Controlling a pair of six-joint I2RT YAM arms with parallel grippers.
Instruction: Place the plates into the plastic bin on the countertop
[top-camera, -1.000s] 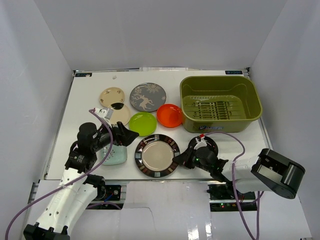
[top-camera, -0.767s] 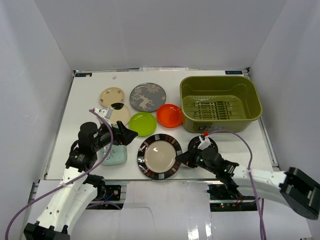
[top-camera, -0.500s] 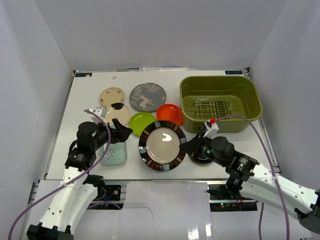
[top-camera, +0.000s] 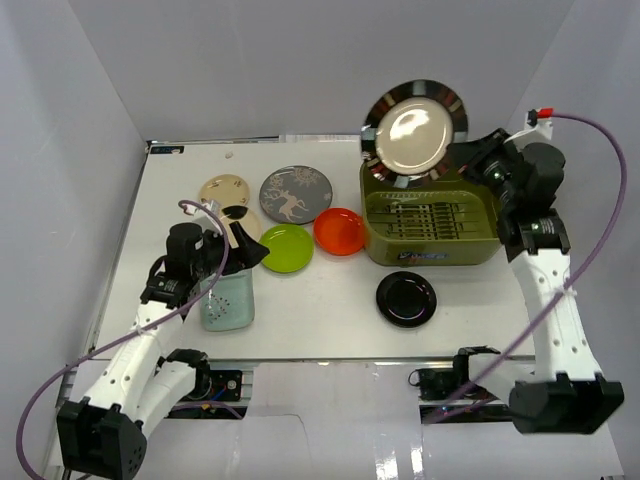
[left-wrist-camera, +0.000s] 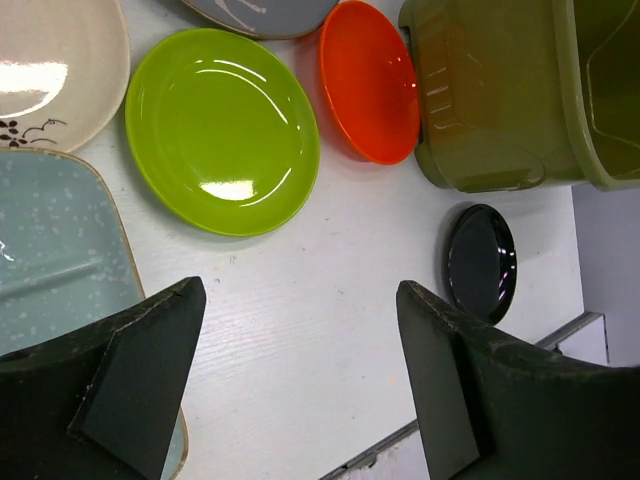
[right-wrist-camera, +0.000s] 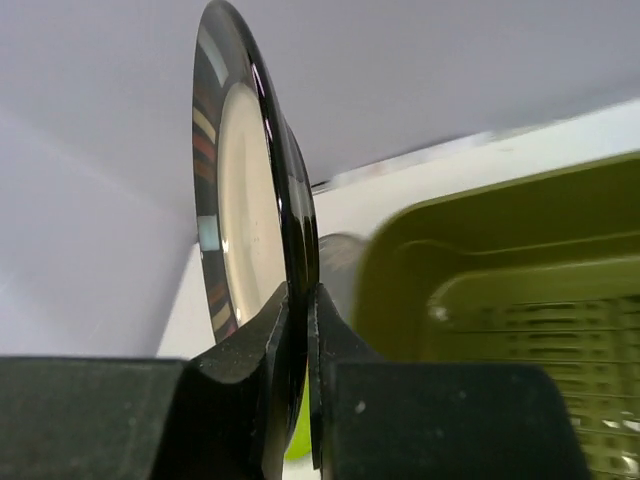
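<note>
My right gripper will let go of the dark-rimmed cream plate on the slotted bottom of the olive plastic bin (top-camera: 428, 214) (right-wrist-camera: 570, 380).
My right gripper (top-camera: 460, 150) is shut on the rim of a dark-rimmed cream plate (top-camera: 414, 120), holding it on edge in the air above the back left corner of the olive plastic bin (top-camera: 470, 245). In the right wrist view the plate (right-wrist-camera: 250, 230) stands upright between my fingers (right-wrist-camera: 345, 380), with the bin (right-wrist-camera: 500, 270) below. My left gripper (top-camera: 245, 255) hangs open and empty over the countertop (top-camera: 320, 300), between the mint plate (top-camera: 226, 300) and the lime green plate (top-camera: 285, 247). The left wrist view shows the lime plate (left-wrist-camera: 222, 130) beyond the open gripper (left-wrist-camera: 298, 300).
The orange-red plate (top-camera: 339, 231) lies beside the bin's left wall. The grey deer plate (top-camera: 296, 193), a beige-gold plate (top-camera: 224, 190) and a cream plate (top-camera: 238, 230) lie behind my left gripper. The glossy black plate (top-camera: 406, 299) lies in front of the bin. Grey walls enclose the table.
My right arm has lifted the dark-rimmed plate off the front of the table and swung it up and back to above the bin. My left gripper has shifted slightly.
</note>
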